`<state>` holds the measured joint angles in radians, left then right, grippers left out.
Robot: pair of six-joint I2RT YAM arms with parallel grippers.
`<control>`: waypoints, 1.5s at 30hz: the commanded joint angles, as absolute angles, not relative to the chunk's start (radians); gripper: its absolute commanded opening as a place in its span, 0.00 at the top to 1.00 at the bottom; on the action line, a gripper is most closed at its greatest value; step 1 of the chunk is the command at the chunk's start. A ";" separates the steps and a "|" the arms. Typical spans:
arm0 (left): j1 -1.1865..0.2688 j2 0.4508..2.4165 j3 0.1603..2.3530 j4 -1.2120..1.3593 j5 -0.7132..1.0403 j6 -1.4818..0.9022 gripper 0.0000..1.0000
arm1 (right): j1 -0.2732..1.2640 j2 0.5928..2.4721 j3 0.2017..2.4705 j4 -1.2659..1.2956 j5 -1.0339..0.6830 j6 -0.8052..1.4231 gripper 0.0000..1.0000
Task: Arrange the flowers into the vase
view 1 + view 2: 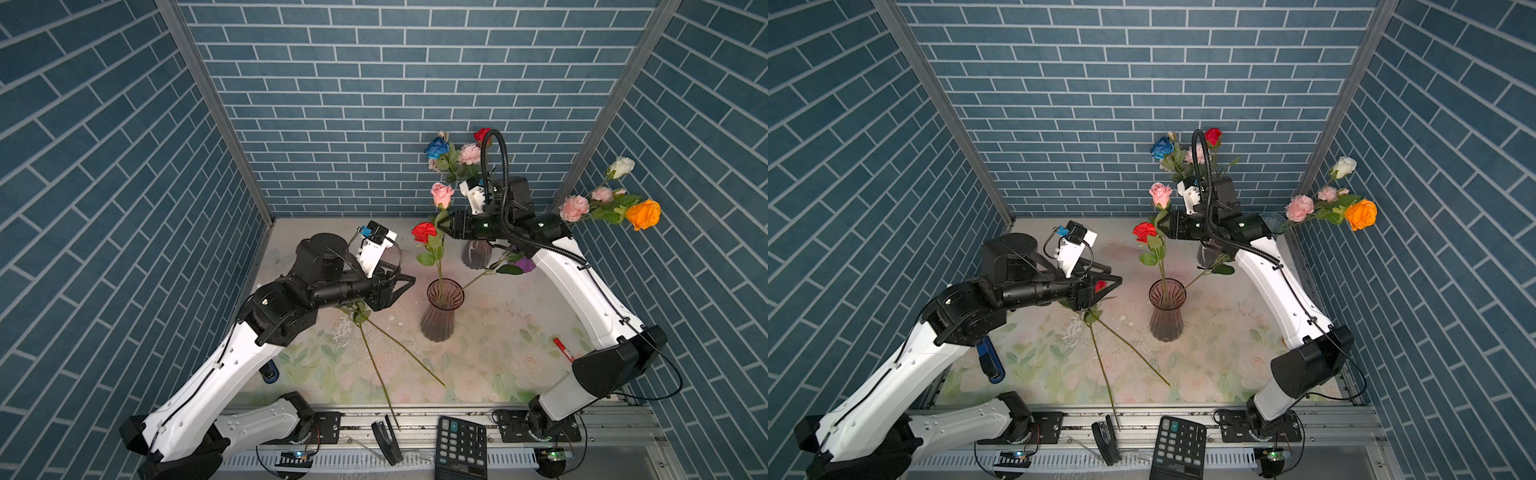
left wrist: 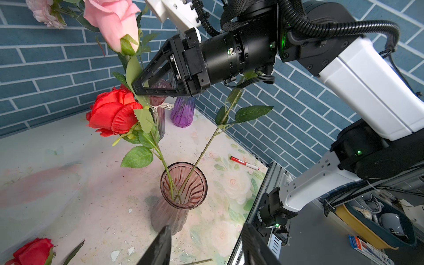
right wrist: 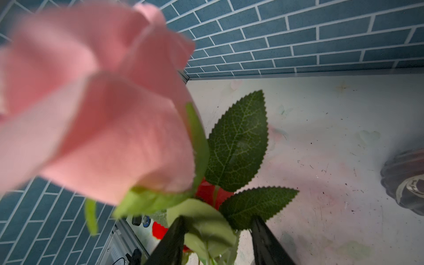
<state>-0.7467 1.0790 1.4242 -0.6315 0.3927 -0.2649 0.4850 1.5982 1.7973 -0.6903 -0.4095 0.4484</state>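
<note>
The pink rose crowds the red rose above the vase, so the robot's right gripper will take the pink rose's leaf [image 1: 441, 216] and pull the bloom away.
A smoky ribbed glass vase [image 1: 441, 311] stands mid-table and holds a red rose [image 1: 424, 232] and a leafy stem [image 1: 486, 272] that leans right, its bloom hidden behind my right arm. Above them a pink rose [image 1: 442, 194] stands upright, its stem running down toward the vase mouth. My right gripper [image 1: 441, 223] is open, its jaws apart on either side of that stem and a leaf [image 3: 206, 227] just under the bloom. My left gripper [image 2: 206, 247] hovers open and empty left of the vase. Beneath it lies a red rose [image 2: 32, 251], and two long stems [image 1: 380, 374] cross the table toward the front.
At the back right stand a dark vase [image 1: 478, 254] with blue, red and pink blooms and a purple vase [image 1: 527, 264]. A white, pink and orange bunch [image 1: 642, 214] leans off the right corner. A red marker [image 1: 563, 349] lies right; a stapler [image 1: 386, 440] and calculator [image 1: 461, 446] lie on the front rail.
</note>
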 commanded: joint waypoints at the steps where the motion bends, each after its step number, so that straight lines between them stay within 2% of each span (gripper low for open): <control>1: -0.747 1.073 1.411 -0.625 0.391 -0.256 0.49 | 0.485 1.589 1.785 -0.654 -0.423 0.455 0.48; 7: -0.747 1.068 1.411 -0.632 0.387 -0.256 0.49 | 0.485 1.605 1.784 -0.622 -0.445 0.469 0.50; 9: -0.748 1.068 1.411 -0.633 0.387 -0.256 0.49 | 0.486 1.602 1.770 -0.599 -0.462 0.478 0.67; 11: -0.747 1.071 1.413 -0.632 0.387 -0.256 0.49 | 0.486 1.590 1.750 -0.566 -0.478 0.489 0.93; 12: -0.747 1.071 1.414 -0.632 0.387 -0.256 0.48 | 0.486 1.580 1.742 -0.556 -0.479 0.491 1.00; 29: -0.747 1.092 1.423 -0.610 0.398 -0.263 0.49 | 0.486 1.269 1.612 -0.609 -0.328 0.498 1.00; 38: -0.747 1.108 1.440 -0.609 0.405 -0.272 0.49 | 0.486 1.208 1.520 -0.634 -0.281 0.502 1.00; 40: -0.747 1.106 1.438 -0.612 0.405 -0.272 0.49 | 0.486 1.199 1.509 -0.637 -0.276 0.496 0.86; 41: -0.747 1.104 1.438 -0.613 0.402 -0.272 0.48 | 0.486 1.190 1.503 -0.635 -0.269 0.495 0.83; 44: -0.747 1.103 1.422 -0.612 0.390 -0.272 0.49 | 0.486 1.166 1.494 -0.635 -0.228 0.494 0.83; 45: -0.747 1.104 1.411 -0.611 0.381 -0.272 0.48 | 0.485 1.157 1.494 -0.636 -0.216 0.493 0.80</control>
<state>-0.7467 1.1084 1.4242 -0.6277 0.3912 -0.2729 0.4850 1.2041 1.4940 -0.6304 -0.2649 0.4873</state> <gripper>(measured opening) 0.516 0.201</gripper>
